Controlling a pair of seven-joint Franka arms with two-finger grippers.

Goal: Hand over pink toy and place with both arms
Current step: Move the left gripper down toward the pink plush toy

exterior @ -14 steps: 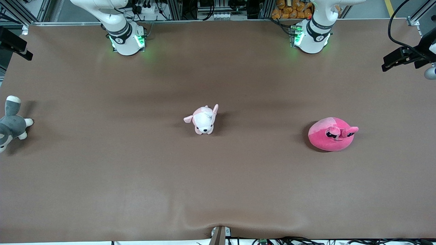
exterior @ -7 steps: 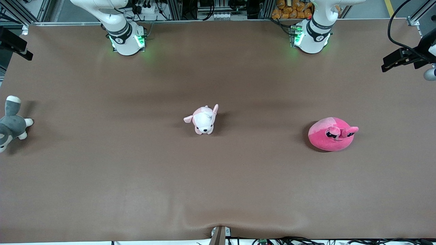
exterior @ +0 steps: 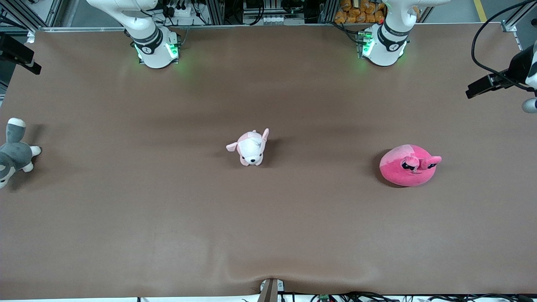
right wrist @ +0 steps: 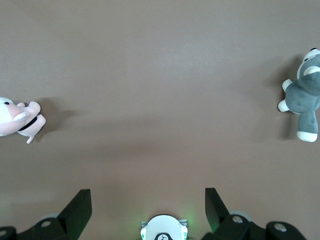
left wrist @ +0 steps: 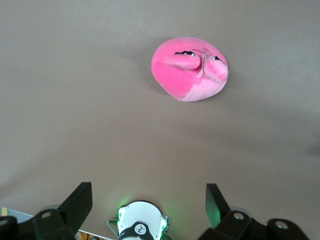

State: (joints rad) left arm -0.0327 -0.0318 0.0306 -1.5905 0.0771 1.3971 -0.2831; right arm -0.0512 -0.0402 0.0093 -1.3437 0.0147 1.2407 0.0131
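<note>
My left gripper needs to close on the pink toy's outer ear flap (exterior: 432,161) (left wrist: 183,62), the one that is farther away from the puppy plush.
The pink toy (exterior: 407,165) is a round hot-pink plush with a lighter patch, two ear flaps and dark eyes. It lies on the brown table toward the left arm's end. It also shows in the left wrist view (left wrist: 190,75). My left gripper (left wrist: 147,192) is open and empty, high above the table between its own base and the toy. A black part of that hand (exterior: 488,84) shows at the edge of the front view. My right gripper (right wrist: 147,197) is open and empty, high over the table near its base.
A small pale pink-and-white puppy plush (exterior: 251,149) sits at the table's middle and shows in the right wrist view (right wrist: 17,120). A grey-and-white husky plush (exterior: 14,153) lies at the right arm's end of the table. The arm bases (exterior: 384,42) (exterior: 155,46) stand along the table's edge.
The black part of the left arm's hand at the front view's edge has shifted a little lower and inward. The toys have not moved.
</note>
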